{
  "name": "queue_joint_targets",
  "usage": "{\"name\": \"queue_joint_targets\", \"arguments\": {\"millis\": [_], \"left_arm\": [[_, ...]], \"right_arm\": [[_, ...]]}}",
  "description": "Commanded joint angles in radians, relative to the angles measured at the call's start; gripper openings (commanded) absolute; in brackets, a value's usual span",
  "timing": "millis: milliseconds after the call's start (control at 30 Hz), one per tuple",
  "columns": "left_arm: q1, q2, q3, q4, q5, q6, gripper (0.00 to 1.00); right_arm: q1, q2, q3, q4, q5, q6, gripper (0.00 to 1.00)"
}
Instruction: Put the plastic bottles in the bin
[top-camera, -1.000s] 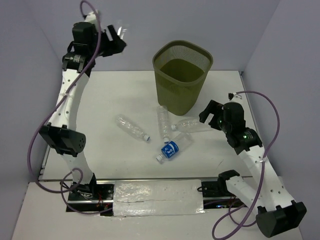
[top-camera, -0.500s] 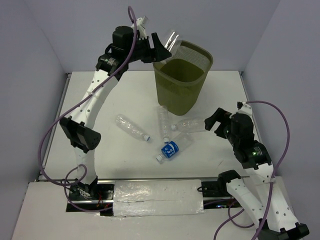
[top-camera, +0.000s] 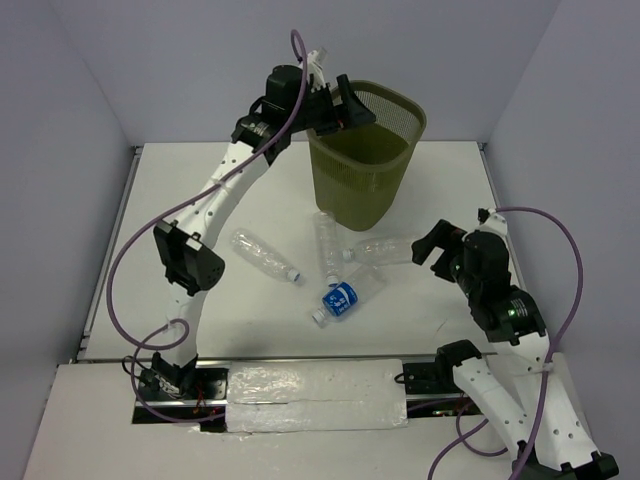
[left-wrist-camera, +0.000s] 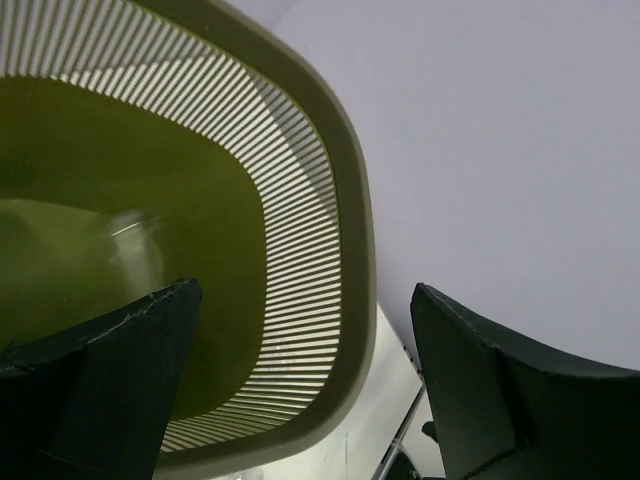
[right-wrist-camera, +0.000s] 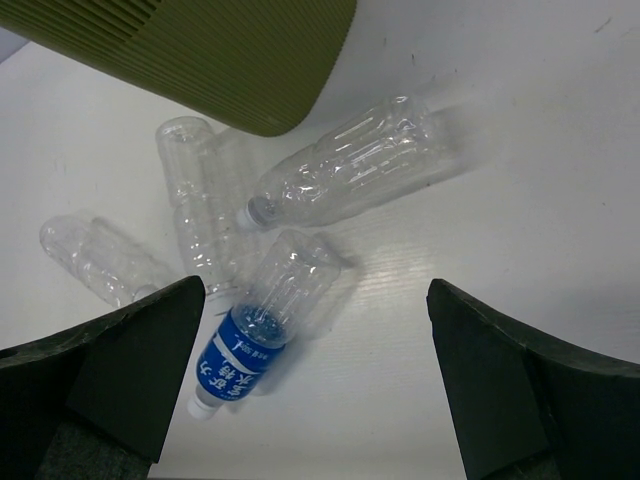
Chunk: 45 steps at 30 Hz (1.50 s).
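The robot's right gripper needs to next move to the clear bottle nearest to it, just in front of the bin, and close around the bottle's bottom end (top-camera: 403, 249) (right-wrist-camera: 395, 133).
The olive-green mesh bin (top-camera: 365, 170) stands at the back of the table. My left gripper (top-camera: 345, 108) hangs open over its near-left rim (left-wrist-camera: 355, 250) with nothing between the fingers. A faint pale blur (left-wrist-camera: 135, 240) shows inside the bin; I cannot tell what it is. Several clear plastic bottles lie in front of the bin: one at the left (top-camera: 262, 256), one pointing at the bin (top-camera: 326, 243), one to its right (top-camera: 380, 249), and the blue-labelled one (top-camera: 345, 297). My right gripper (top-camera: 432, 245) is open just right of them, near the base of the rightmost clear bottle.
The table's back wall stands close behind the bin. A foil-covered strip (top-camera: 315, 395) lies along the near edge between the arm bases. The purple cable (top-camera: 560, 260) loops out to the right of the right arm.
The left arm swung right from the back left to over the bin, carrying a clear bottle. Its jaws have now opened and the bottle is gone from them. The right gripper shifted slightly right.
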Motion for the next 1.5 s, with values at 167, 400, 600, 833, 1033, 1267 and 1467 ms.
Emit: {"name": "queue_joint_targets", "arguments": {"millis": [167,400,600,833,1033,1267,1467], "left_arm": [[0.007,-0.345,-0.112,0.049,-0.154,0.09,0.99],[0.009,-0.588,-0.322,-0.015,-0.431,0.199,0.99],[0.044,-0.735,-0.584,-0.057,-0.541,0.221,0.99],[0.075,-0.864,-0.733,-0.103,-0.584,0.219,0.99],[0.089,-0.901,-0.778,-0.126,-0.643,0.247,0.99],[0.112,-0.915,-0.786,-0.155,-0.668,0.27,0.99],[0.127,-0.918,-0.786,-0.173,-0.706,0.303,0.99]], "right_arm": [[0.006,0.049,-0.073,-0.09,0.093,0.191,1.0],[0.003,0.057,-0.238,0.132,-0.045,0.513,1.0],[-0.023,0.143,-0.337,0.387,-0.122,0.624,1.0],[-0.056,0.365,-0.327,0.55,-0.073,0.615,1.0],[-0.091,0.519,-0.288,0.659,-0.081,0.627,1.0],[-0.137,0.695,-0.247,0.728,-0.12,0.647,1.0],[-0.16,0.773,-0.273,0.846,-0.154,0.684,1.0]]}}
